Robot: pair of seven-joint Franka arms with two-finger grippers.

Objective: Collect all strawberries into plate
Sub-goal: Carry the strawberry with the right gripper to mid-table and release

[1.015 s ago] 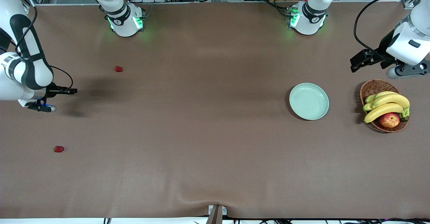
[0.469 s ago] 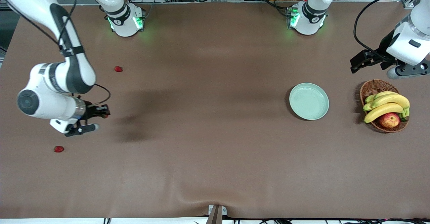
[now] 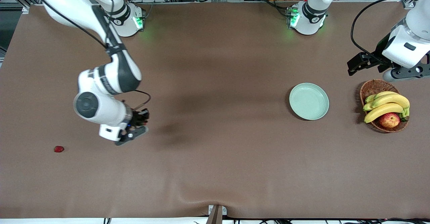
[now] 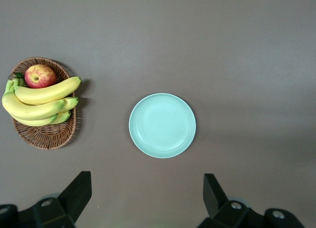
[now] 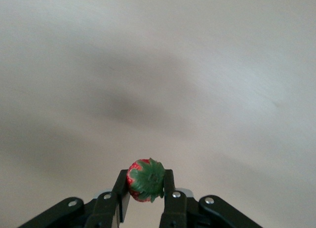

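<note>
The robot's right gripper should set the strawberry, now held over the bare cloth, down on the brown cloth in the middle of the table point(image 3: 231, 115), a short way before the mint-green plate.
My right gripper point(image 3: 141, 117) hangs over the table's bare cloth, partway from the right arm's end toward the middle. It is shut on a strawberry point(image 5: 146, 181), which sits red with its green top between the fingertips of the right gripper point(image 5: 146, 174). Another strawberry point(image 3: 59, 148) lies on the cloth near the right arm's end, closer to the front camera. The mint-green plate point(image 3: 309, 101) rests empty toward the left arm's end, and the left wrist view looks straight down on the plate point(image 4: 162, 125). My left gripper point(image 3: 353, 66) waits open above the table beside the basket, its fingers wide apart around the left gripper's middle point(image 4: 146, 182).
A wicker basket point(image 3: 371, 87) with bananas point(image 3: 386, 104) and an apple point(image 3: 389, 120) stands beside the plate at the left arm's end; the left wrist view shows the basket point(image 4: 47, 138) too. Brown cloth covers the table between gripper and plate.
The right arm has swung from its end of the table toward the middle, carrying the strawberry. It now covers the spot where another berry lay. The left arm has barely shifted.
</note>
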